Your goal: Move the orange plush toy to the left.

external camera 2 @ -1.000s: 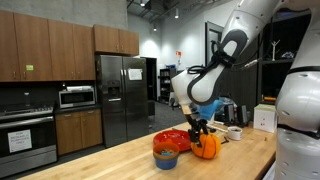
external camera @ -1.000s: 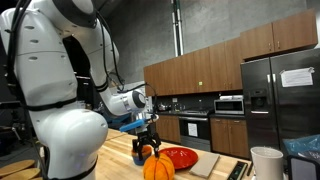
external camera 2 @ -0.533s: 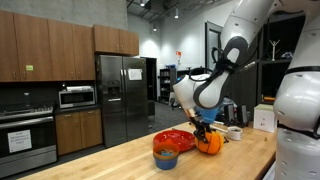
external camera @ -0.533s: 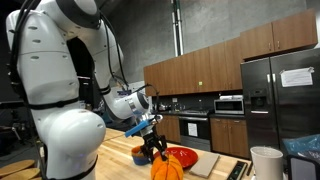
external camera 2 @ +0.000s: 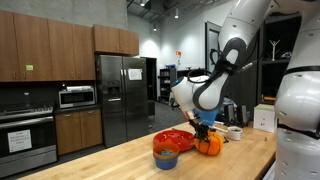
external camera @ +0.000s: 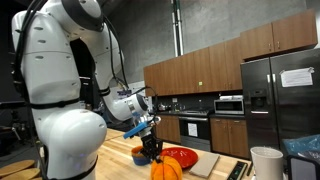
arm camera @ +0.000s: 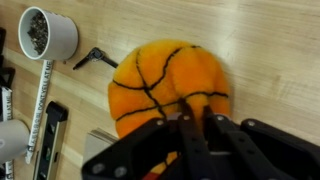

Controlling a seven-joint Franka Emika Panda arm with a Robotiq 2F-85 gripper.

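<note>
The orange plush toy will be set down by my gripper against the far side of the blue bowl (external camera: 144, 147).
The orange plush toy (arm camera: 165, 80) is a round basketball with black seam lines, lying on the wooden table (arm camera: 270, 50). In the wrist view it fills the middle, and my gripper (arm camera: 195, 105) is shut on it, its black fingers pinching a fold of orange fabric at the near side. In both exterior views the toy (external camera: 165, 168) (external camera 2: 209, 144) sits on the tabletop under the downward-pointing gripper (external camera: 155, 155) (external camera 2: 205, 132). The arm hides the toy's top there.
A flat red plate (external camera: 186, 156) (external camera 2: 172, 138) lies right beside the toy, and a small blue bowl (external camera 2: 166, 155) stands in front of it. A white cup (arm camera: 48, 32), pens and a black key (arm camera: 95, 57) lie nearby. Another white cup (external camera: 266, 162) stands at the table edge.
The gripper has gone from open to shut, pinching the toy's fabric, after lowering onto it. The toy has shifted slightly along the table with the gripper.
</note>
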